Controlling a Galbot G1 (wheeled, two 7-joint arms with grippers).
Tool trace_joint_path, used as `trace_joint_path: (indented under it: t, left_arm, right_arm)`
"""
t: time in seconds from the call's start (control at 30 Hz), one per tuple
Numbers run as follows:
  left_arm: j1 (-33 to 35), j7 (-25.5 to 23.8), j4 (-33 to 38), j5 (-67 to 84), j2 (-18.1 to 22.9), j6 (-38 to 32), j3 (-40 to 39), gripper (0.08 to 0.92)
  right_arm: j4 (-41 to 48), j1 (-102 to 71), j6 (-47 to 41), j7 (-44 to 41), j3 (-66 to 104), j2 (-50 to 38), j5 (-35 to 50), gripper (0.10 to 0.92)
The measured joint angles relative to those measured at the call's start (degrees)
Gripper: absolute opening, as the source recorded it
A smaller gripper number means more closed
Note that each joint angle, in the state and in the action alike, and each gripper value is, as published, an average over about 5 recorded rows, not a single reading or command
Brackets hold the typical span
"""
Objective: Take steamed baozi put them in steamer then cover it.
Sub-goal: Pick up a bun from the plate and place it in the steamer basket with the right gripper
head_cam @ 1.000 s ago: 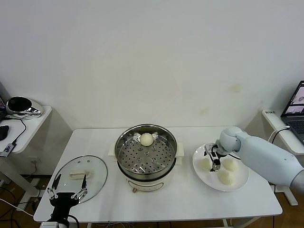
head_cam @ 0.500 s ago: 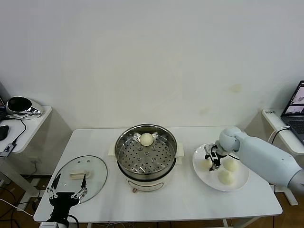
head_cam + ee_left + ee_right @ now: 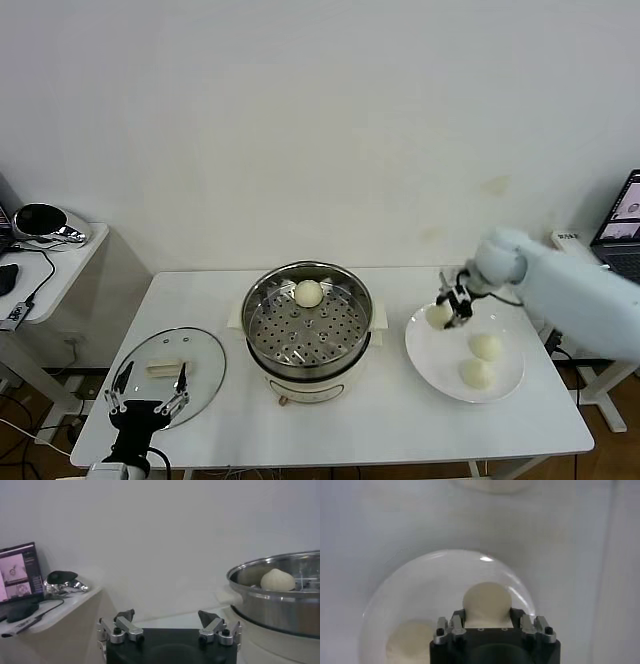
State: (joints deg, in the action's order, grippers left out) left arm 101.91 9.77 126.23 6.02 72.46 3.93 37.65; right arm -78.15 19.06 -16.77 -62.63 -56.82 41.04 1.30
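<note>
My right gripper needs to release the baozi it holds onto the perforated tray [image 3: 276,317], setting it free beside the first baozi, toward the side of the cover.
The steamer [image 3: 308,325] stands mid-table with one steamed baozi [image 3: 309,293] on its perforated tray; the left wrist view shows that steamer [image 3: 280,600] and its bun [image 3: 278,580] too. My right gripper [image 3: 447,308] is shut on another baozi [image 3: 438,315] and holds it raised over the plate's far left rim. In the right wrist view this bun [image 3: 487,604] sits between the fingers of the right gripper [image 3: 487,615]. Two more baozi [image 3: 486,346] [image 3: 477,373] lie on the white plate [image 3: 440,350]. The cover [image 3: 168,365] lies flat at the left. My left gripper [image 3: 148,400] hangs open near its front edge.
A side table [image 3: 50,260] with a shiny object stands at the far left, and a laptop [image 3: 625,230] at the far right. The wall runs close behind the table's back edge. One plate bun [image 3: 407,640] shows below the right gripper.
My right gripper has shut on a baozi and lifted it off the plate, up and slightly back. The left arm has barely moved.
</note>
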Motion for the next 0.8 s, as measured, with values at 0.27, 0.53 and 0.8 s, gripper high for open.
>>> trace_joint_path:
  t: [0.27,0.53,0.8]
  left_arm:
    - [-0.55,0.1,-0.21,0.11,-0.67,0.07,-0.36,0.823]
    - [-0.55,0.3,-0.36,0.16,-0.49,-0.07,-0.25,0.823]
    - [-0.88,0.43,-0.91,0.16,0.0,-0.12,-0.14,0.823]
  right_arm:
    - [-5.37,14.02,-5.6,2.41,-8.58,3.52,11.62,0.576]
    - [-6.51,18.98,-12.34,6.86,-12.84,12.54,22.16,0.577]
    - [-3.08,17.7,-17.49,10.06,-14.33,22.8,27.09,0.577]
